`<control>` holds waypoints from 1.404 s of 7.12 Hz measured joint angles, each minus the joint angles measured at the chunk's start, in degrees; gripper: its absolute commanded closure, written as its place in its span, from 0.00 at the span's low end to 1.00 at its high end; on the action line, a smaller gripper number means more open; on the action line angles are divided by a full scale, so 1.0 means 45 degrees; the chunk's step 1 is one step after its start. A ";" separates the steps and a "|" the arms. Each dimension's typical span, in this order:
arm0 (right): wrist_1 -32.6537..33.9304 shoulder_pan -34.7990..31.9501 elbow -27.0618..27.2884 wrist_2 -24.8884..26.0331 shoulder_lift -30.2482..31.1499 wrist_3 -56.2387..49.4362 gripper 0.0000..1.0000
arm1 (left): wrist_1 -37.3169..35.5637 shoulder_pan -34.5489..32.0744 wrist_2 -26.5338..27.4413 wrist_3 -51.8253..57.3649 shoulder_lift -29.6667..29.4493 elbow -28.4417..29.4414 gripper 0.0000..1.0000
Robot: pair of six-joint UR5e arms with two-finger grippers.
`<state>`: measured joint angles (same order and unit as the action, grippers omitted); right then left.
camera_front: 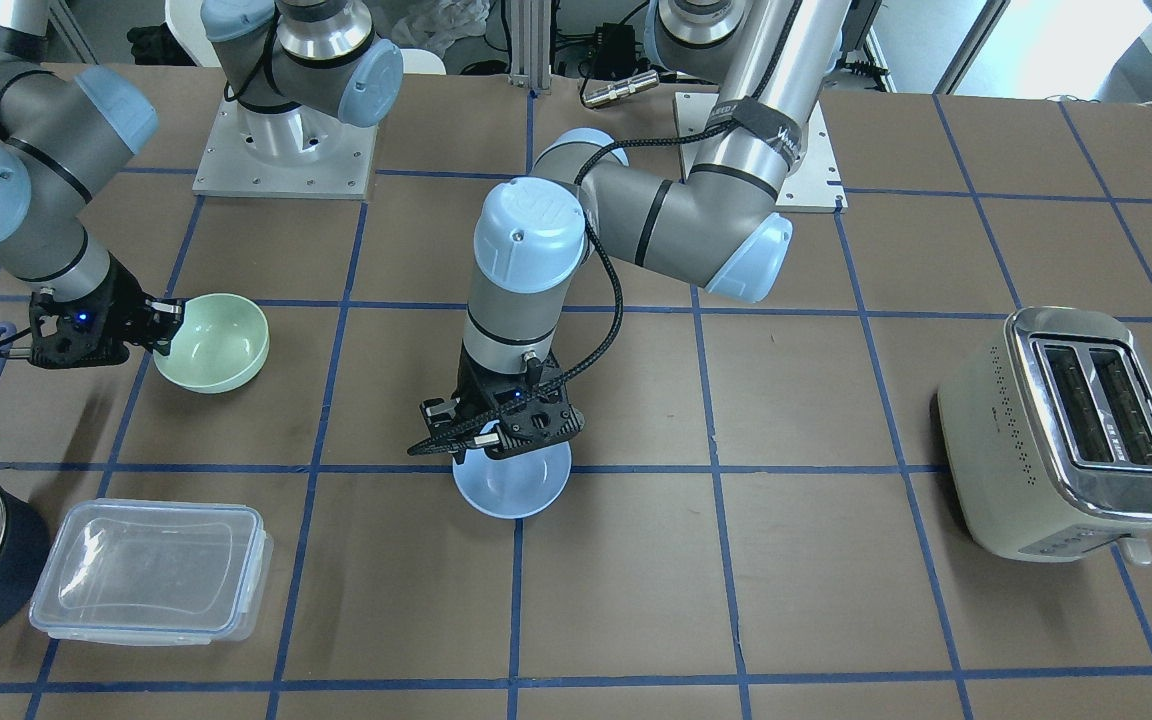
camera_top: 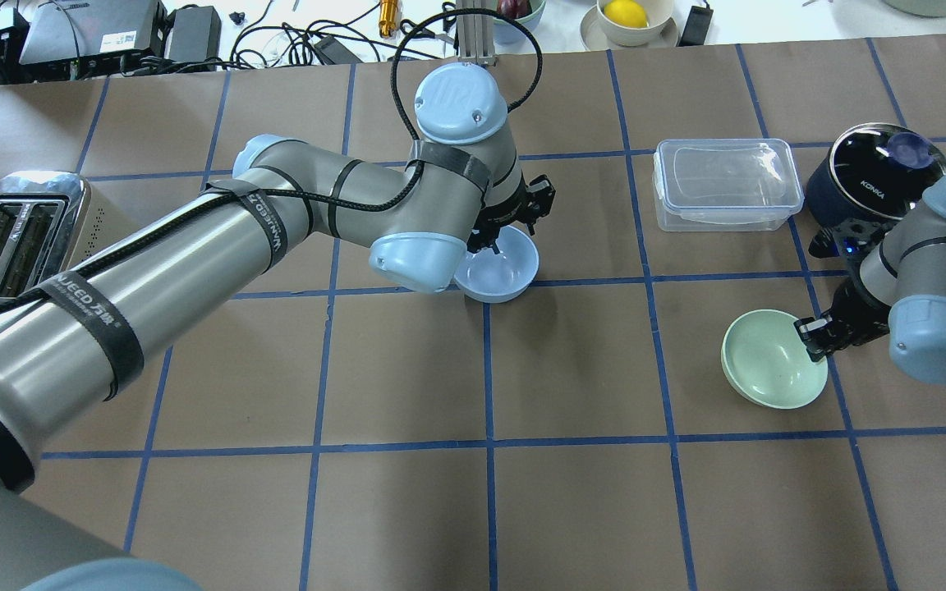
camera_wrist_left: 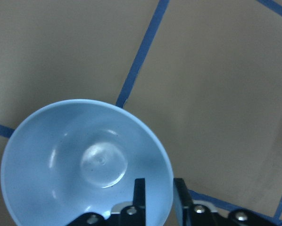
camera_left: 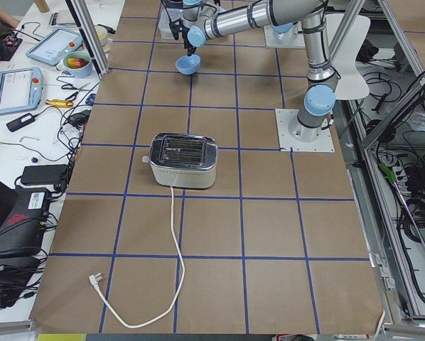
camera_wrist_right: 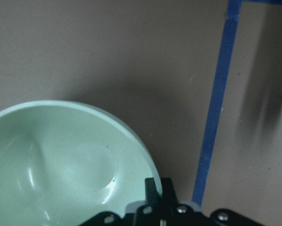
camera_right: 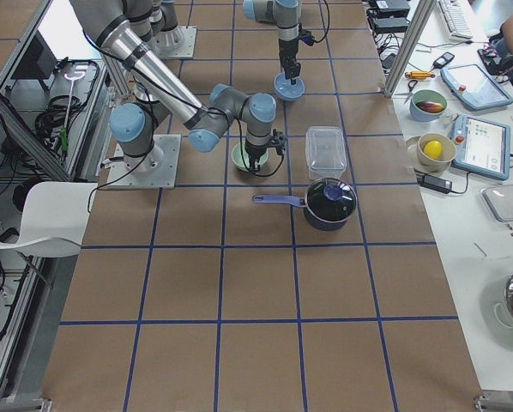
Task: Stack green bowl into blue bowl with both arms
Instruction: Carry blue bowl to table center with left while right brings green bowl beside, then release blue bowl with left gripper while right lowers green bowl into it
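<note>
Next, my right gripper drops the green bowl inside the blue bowl on the tape crossing (camera_front: 514,460), under my left gripper. The green bowl looks tilted on the table now.
The green bowl (camera_front: 221,345) is on my right side of the table and looks tilted. My right gripper (camera_front: 168,325) is shut on its rim, seen close up in the right wrist view (camera_wrist_right: 160,188), with the green bowl (camera_wrist_right: 61,165) filling the lower left. The blue bowl (camera_front: 516,490) is near the table's middle on a blue tape line. My left gripper (camera_front: 481,440) has let go of its rim and is moving up away, one finger over the inside and one over the outside, opening above the rim in the left wrist view (camera_wrist_left: 159,193). The two bowls are well apart in the overhead view: green bowl (camera_top: 769,369), blue bowl (camera_top: 506,267).
A clear lidded plastic container (camera_top: 723,182) and a dark navy saucepan (camera_top: 875,172) with a purple handle stand beyond the green bowl. A cream toaster (camera_top: 13,238) stands at the far left end, with its cord trailing off (camera_left: 173,234).
</note>
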<state>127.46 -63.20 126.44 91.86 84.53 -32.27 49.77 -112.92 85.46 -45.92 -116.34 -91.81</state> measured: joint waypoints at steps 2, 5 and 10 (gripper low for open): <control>-0.0445 -0.0199 -0.0922 -0.0609 0.0031 0.0818 1.00 | 0.1657 0.0693 0.0457 0.2254 0.1596 0.0137 0.00; -0.1283 -0.2197 -0.2437 -0.1485 -0.0256 0.4060 1.00 | 0.5323 0.3424 0.0527 0.7777 0.4583 0.0226 0.00; -0.1600 -0.6833 -0.4692 -0.2314 -0.1263 1.0522 1.00 | 0.6982 0.5296 0.0585 1.1092 0.6130 0.0139 0.00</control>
<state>120.25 -93.95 105.32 81.45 78.85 15.08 81.19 -89.09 88.09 3.99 -88.76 -91.19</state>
